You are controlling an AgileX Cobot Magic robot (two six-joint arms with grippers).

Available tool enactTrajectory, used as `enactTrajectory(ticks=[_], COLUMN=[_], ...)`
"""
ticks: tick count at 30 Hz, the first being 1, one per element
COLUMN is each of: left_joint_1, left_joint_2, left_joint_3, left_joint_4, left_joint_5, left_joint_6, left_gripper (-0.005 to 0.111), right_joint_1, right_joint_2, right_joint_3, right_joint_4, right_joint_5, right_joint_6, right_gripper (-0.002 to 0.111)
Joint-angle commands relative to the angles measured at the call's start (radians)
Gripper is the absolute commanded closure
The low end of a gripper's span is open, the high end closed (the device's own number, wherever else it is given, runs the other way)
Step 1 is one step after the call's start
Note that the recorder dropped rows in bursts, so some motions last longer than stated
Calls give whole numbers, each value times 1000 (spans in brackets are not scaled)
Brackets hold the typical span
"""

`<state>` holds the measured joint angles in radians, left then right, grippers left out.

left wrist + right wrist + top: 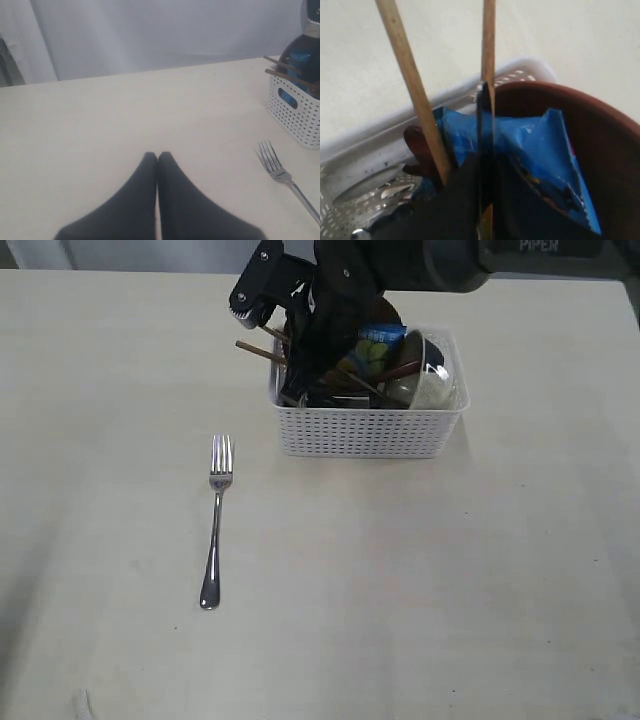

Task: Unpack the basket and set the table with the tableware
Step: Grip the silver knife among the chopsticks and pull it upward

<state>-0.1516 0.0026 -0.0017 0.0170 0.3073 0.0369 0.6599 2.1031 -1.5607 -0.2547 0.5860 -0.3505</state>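
Note:
My right gripper is pinching a wooden chopstick along with the knife, so next I open it, free the chopstick and close on the knife alone (484,112) before I lift.
The white lattice basket (370,430) stands on the table (450,590) at the back. My right gripper (305,380) reaches down into its left end. In the right wrist view this gripper (485,155) is shut on a thin dark strip, apparently the knife (483,110) seen edge-on. Two wooden chopsticks (410,75) rise beside it and poke out over the basket's left rim (258,348). The brown plate (600,130), red-brown spoon (417,142) and white bowl (435,390) lie inside. The fork (216,520) rests on the table to the left. My left gripper (158,154) hovers shut over bare table.
A blue snack bag (530,150) leans against the plate in the basket, right against my right fingers. Something shiny and steel (395,192) sits low in the basket. In the left wrist view the fork (285,175) and basket (300,115) lie off to one side.

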Motion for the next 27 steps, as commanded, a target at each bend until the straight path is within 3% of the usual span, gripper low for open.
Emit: enactTrajectory(ticks=[1, 4, 7, 9, 14, 16, 18, 27], left_joint_1=[1, 1, 1, 1, 1, 1, 1, 1], left_joint_2=[-3, -3, -3, -3, -3, -3, -3, -3], left_joint_3=[2, 2, 2, 2, 2, 2, 2, 2], left_joint_4=[2, 4, 4, 4, 4, 4, 4, 4], left_joint_5=[-8, -8, -8, -8, -8, -8, -8, -8], left_joint_6=[-3, -3, -3, -3, -3, -3, -3, -3], left_gripper=[107, 107, 107, 107, 107, 107, 107, 107], right_joint_1=[0, 0, 0, 0, 0, 0, 0, 0], right_joint_2=[8, 8, 8, 8, 0, -6, -6, -23], right_joint_3=[4, 4, 4, 4, 4, 4, 4, 4], right_joint_4=[17, 17, 17, 17, 17, 17, 17, 3], right_joint_5=[22, 19, 15, 17, 24, 27, 36, 48], right_joint_6=[10, 10, 10, 13, 13, 13, 13, 13], right_gripper=[109, 104, 76, 68, 84, 99, 106, 106])
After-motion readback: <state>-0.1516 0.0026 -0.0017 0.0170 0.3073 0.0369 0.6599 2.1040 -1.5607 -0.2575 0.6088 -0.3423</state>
